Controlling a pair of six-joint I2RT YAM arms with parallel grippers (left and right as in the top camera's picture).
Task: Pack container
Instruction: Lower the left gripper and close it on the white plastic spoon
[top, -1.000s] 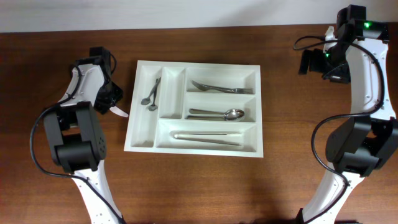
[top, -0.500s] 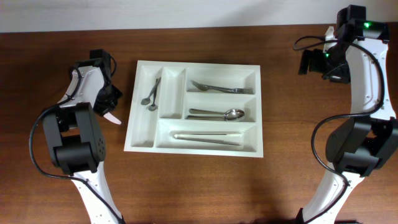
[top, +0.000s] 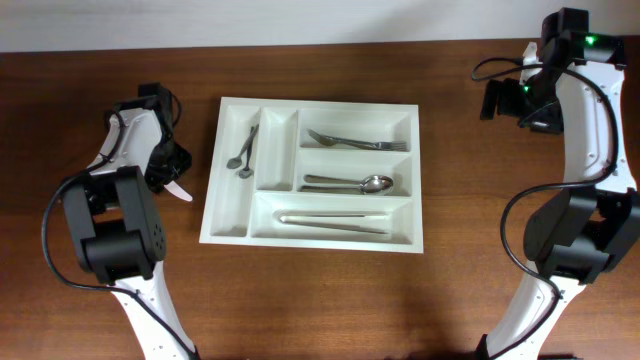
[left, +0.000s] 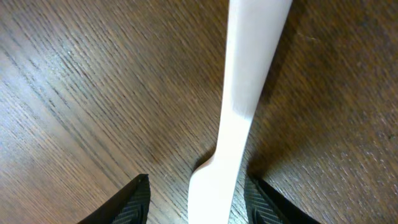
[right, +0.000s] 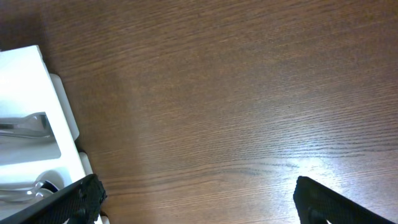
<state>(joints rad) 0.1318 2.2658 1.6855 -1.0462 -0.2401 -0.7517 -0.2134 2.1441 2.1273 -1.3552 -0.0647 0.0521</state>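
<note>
Left fingers straddle the white utensil's notch; I will shift to the narrow neck (left: 233, 132) before lifting it into the tray.
The container (top: 226, 212) is a large white cutlery tray in the middle of the table. It holds a fork (top: 355, 140), a spoon (top: 350, 183), a long metal piece (top: 335, 220) and two small spoons (top: 243, 155). A white plastic utensil (top: 181, 189) lies on the wood to the left of the tray. My left gripper (top: 170, 172) is low over it. In the left wrist view the utensil (left: 241, 93) runs between the open jaws (left: 198, 200). My right gripper (top: 497, 100) is open and empty over bare wood right of the tray (right: 196, 199).
The tray's right edge (right: 28, 93) shows at the left of the right wrist view. Wooden table surface lies on all sides of the tray. A pale wall edge runs along the back of the table.
My left gripper has shifted a little to the left and toward the front, and the white utensil's tip has moved with it, away from the tray. The right arm has not moved.
</note>
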